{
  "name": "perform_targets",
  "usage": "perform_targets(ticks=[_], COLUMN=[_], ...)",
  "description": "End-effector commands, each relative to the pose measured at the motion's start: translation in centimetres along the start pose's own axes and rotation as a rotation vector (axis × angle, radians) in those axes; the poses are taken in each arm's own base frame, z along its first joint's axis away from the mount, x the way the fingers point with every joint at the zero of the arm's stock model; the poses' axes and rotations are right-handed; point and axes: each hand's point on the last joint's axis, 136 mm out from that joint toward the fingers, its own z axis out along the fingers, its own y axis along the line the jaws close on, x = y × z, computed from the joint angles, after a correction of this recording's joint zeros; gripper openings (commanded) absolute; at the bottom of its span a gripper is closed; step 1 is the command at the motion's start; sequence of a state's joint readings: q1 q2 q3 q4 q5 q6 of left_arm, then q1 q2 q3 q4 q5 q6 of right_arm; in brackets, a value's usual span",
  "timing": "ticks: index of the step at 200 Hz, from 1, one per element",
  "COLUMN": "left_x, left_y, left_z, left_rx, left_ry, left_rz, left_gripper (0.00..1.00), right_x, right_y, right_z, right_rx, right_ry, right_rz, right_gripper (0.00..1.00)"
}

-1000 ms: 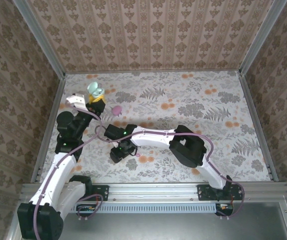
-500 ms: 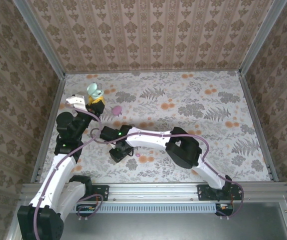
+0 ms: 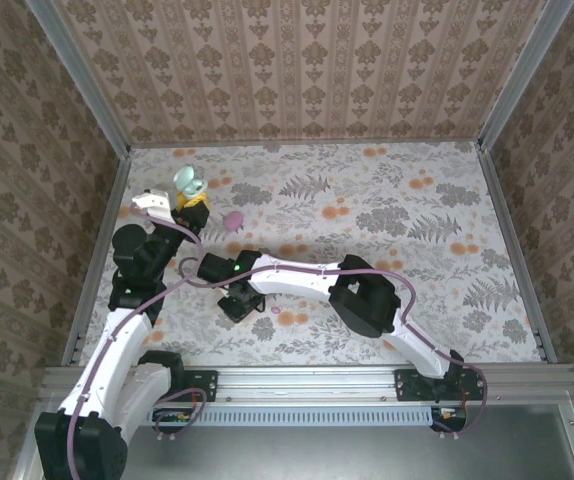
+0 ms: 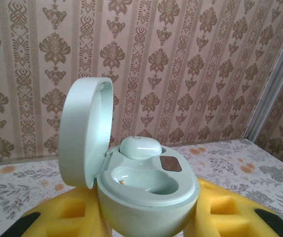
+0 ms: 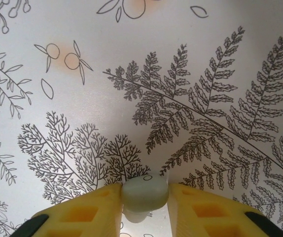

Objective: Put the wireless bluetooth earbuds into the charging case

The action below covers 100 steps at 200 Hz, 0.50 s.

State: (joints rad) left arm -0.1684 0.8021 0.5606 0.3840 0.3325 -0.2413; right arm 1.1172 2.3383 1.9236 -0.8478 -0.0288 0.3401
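Observation:
My right gripper is holding the mint earbud crosswise in its fingers, so I need to put the earbud down and pick it up by its narrow sides (image 5: 145,178) before putting it in.
The mint charging case (image 4: 146,192) stands upright with its lid (image 4: 82,133) swung open, and my left gripper (image 4: 146,219) is shut on its base. One mint earbud (image 4: 140,147) sits in the far socket; the near socket (image 4: 139,178) is bare. From above, case (image 3: 187,181) and left gripper (image 3: 191,203) are at the table's far left. My right gripper (image 5: 144,200) is down at the tablecloth, its yellow pads (image 5: 102,207) pressed on both sides of a second mint earbud (image 5: 144,191). Seen from above, the right gripper (image 3: 243,304) is near the front left.
A pink oval case (image 3: 233,221) lies closed on the floral cloth right of the mint case. A tiny pink earbud (image 3: 275,312) lies just right of my right gripper. The right arm (image 3: 307,276) stretches across the middle; patterned walls enclose the table.
My right gripper has shifted slightly left along the table and closed its pads onto the mint earbud. The left arm and the case have not moved.

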Motion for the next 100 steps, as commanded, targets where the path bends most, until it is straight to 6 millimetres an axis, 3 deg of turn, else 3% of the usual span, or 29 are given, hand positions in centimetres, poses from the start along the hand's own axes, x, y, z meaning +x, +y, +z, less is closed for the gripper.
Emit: perform_targets(ticks=[1,37,100], left_x=[-0.4,-0.4,0.1], left_y=[-0.3,-0.5,-1.8], left_z=[-0.4,-0.3,0.7], left_rx=[0.015,0.028,0.1], left_ry=[-0.012,-0.003,0.021], left_rz=[0.017,0.011,-0.007], left_gripper=[0.31,0.31,0.31], right_x=[-0.4,-1.2,0.8], right_y=[-0.4,-3.0,-12.0], right_z=[0.5,-1.4,-2.7], right_rx=[0.028,0.039,0.003], right_ry=[-0.014,-0.053,-0.04], right_rz=[-0.017,0.01,0.001], right_gripper=[0.3,0.27,0.26])
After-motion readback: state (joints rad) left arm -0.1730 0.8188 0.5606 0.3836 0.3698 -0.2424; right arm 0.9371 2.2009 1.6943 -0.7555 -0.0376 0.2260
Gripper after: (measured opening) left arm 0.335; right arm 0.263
